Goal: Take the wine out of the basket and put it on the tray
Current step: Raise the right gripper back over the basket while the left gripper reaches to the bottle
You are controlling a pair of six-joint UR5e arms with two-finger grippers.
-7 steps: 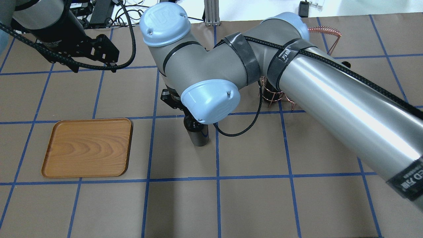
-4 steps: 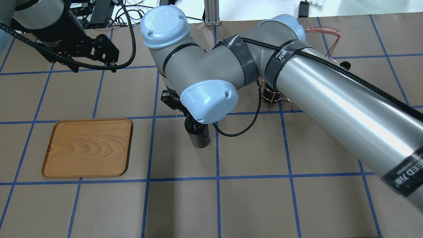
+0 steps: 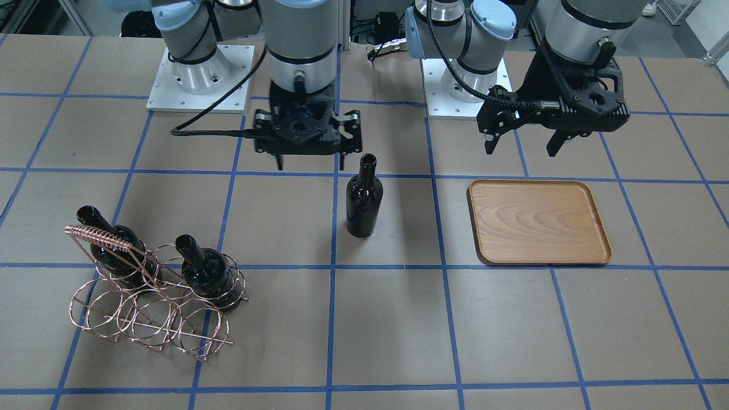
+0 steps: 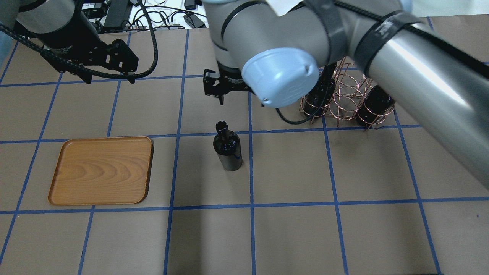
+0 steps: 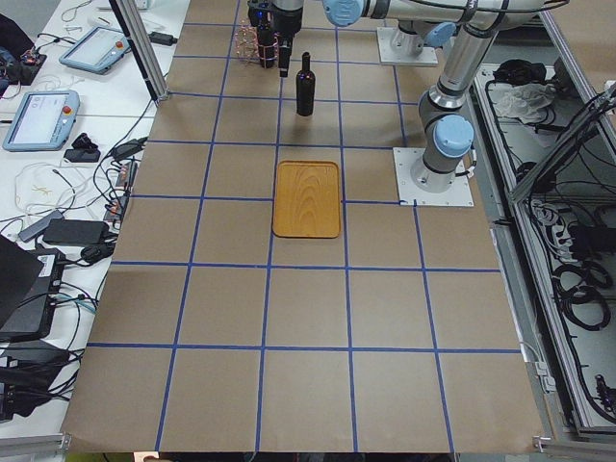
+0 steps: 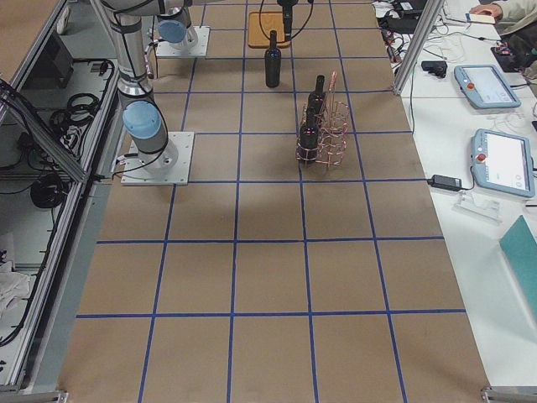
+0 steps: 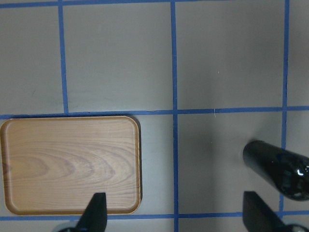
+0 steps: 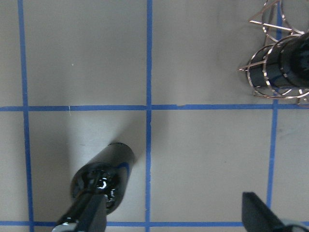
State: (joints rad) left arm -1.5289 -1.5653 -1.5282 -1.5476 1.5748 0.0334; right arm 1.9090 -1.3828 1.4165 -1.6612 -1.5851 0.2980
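I will close my left gripper on the neck (image 3: pixel 367 168) of the wine bottle that stands between the basket and the tray, because the bottle belongs on the tray.
A dark wine bottle (image 3: pixel 363 199) stands upright and free on the table between the basket and the tray; it also shows in the overhead view (image 4: pixel 227 147) and in both wrist views (image 8: pixel 101 181) (image 7: pixel 282 171). My right gripper (image 3: pixel 310 164) is open and empty, raised above and just behind the bottle. The copper wire basket (image 3: pixel 154 307) holds two more bottles (image 3: pixel 111 250) (image 3: pixel 205 270). The wooden tray (image 3: pixel 538 222) lies empty. My left gripper (image 3: pixel 521 149) is open and empty, hovering behind the tray's far edge.
The brown table has a blue tape grid. Both robot bases (image 3: pixel 199 80) stand at the table's back edge. My right arm's long forearm (image 4: pixel 420 76) spans over the basket (image 4: pixel 345 95) in the overhead view.
My right gripper was down at the bottle's neck and has lifted off it; the bottle stands alone in the same spot. The left arm has not moved.
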